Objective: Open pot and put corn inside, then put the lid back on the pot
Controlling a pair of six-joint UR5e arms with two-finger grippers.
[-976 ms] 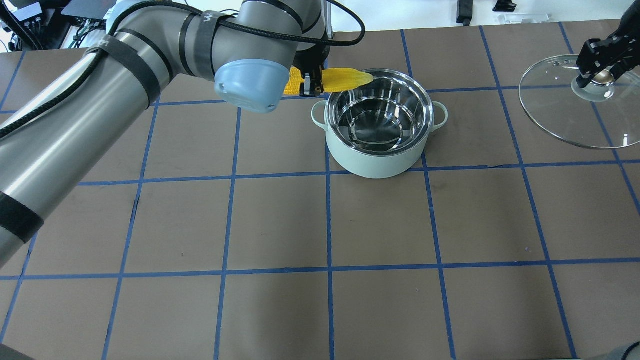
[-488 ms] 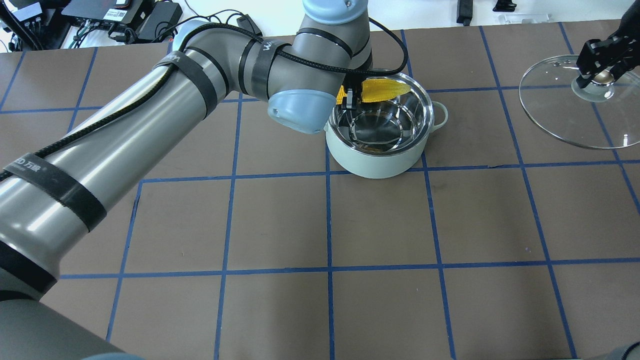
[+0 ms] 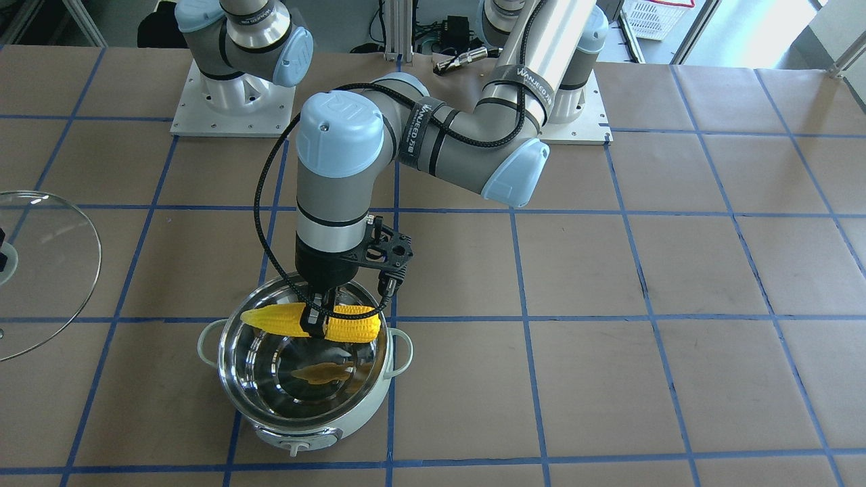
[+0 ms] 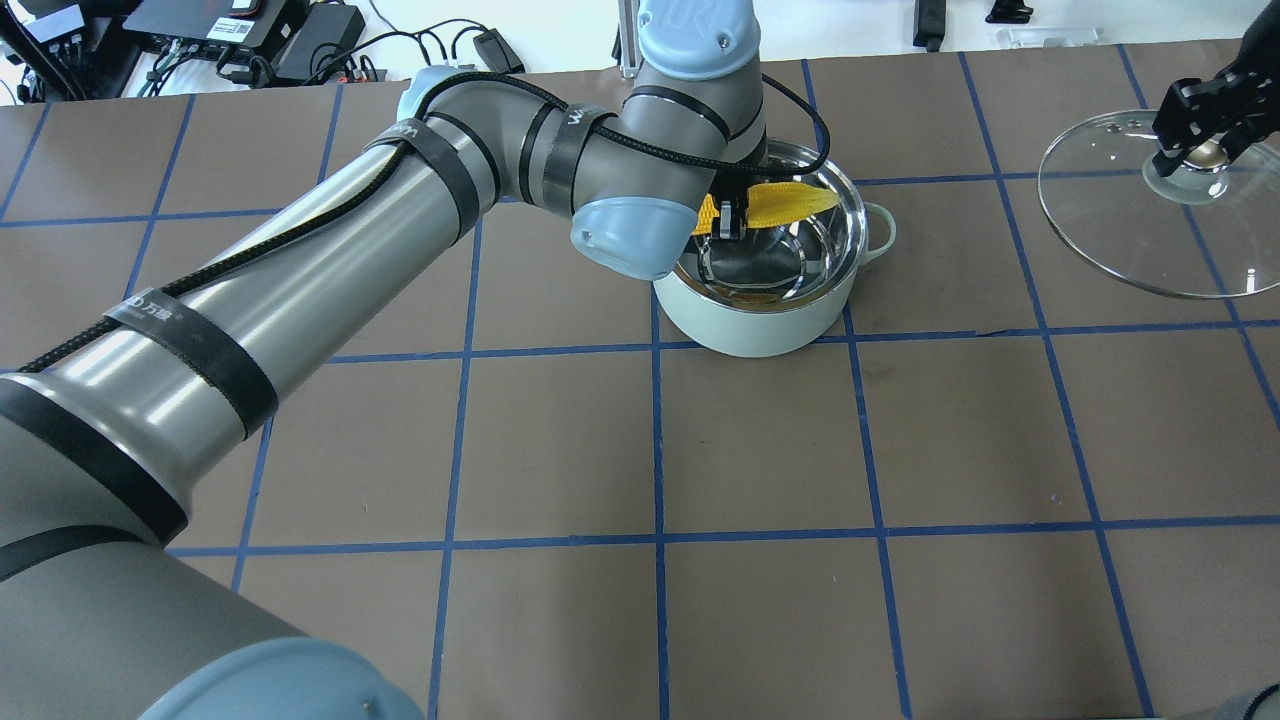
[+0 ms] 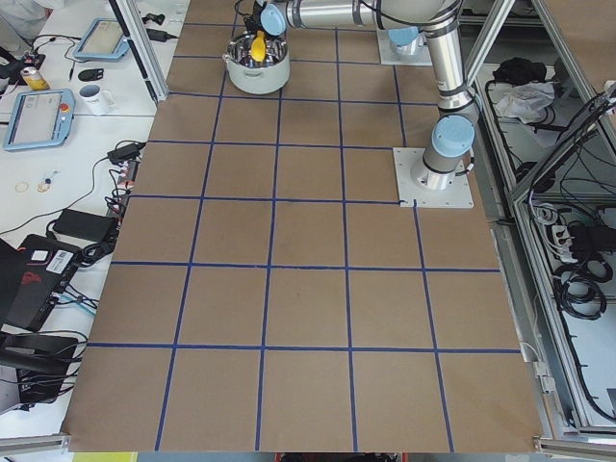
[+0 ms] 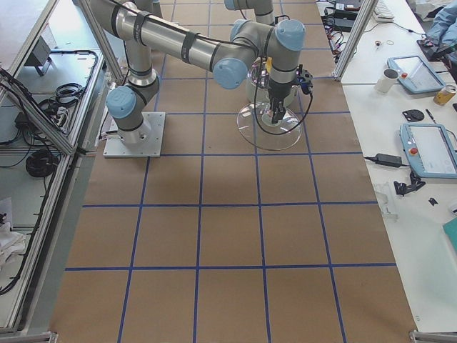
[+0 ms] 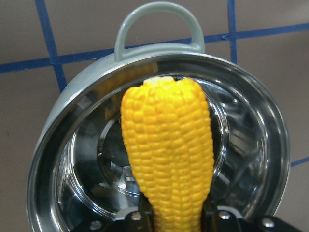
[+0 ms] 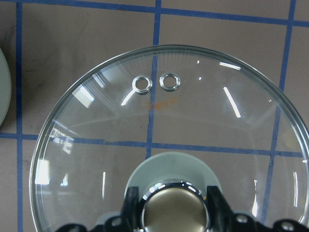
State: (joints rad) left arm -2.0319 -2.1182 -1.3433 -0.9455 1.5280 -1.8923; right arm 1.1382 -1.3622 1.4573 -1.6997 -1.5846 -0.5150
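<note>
I need to use my left gripper to release the yellow corn, now held level over the bowl, so that it lies across the bottom of the mint-green pot's steel bowl (image 3: pixel 314 362) (image 7: pixel 170 147).
The mint-green pot (image 4: pixel 750 325) stands open at the table's back centre, its steel bowl empty; it also shows in the front view (image 3: pixel 298 419) and the left wrist view (image 7: pixel 72 96). My left gripper (image 4: pixel 728 218) is shut on the yellow corn (image 4: pixel 790 203) and holds it level over the bowl, tip toward the right handle. The corn shows in the front view (image 3: pixel 274 316) and the left wrist view (image 7: pixel 166 145). My right gripper (image 4: pixel 1190 150) is shut on the knob of the glass lid (image 4: pixel 1120 235), held away at the far right. The lid fills the right wrist view (image 8: pixel 159 121).
Brown table with a blue tape grid. The arm base plates (image 3: pixel 203 108) are at the robot's side. Side benches hold tablets (image 6: pixel 428 150) and a mug (image 6: pixel 390 80). Cables and boxes (image 4: pixel 250 30) lie beyond the table's back edge.
My left arm has carried the corn to the right, from the pot's back-left rim to over the bowl, and a little lower. The right gripper and lid have not moved.
</note>
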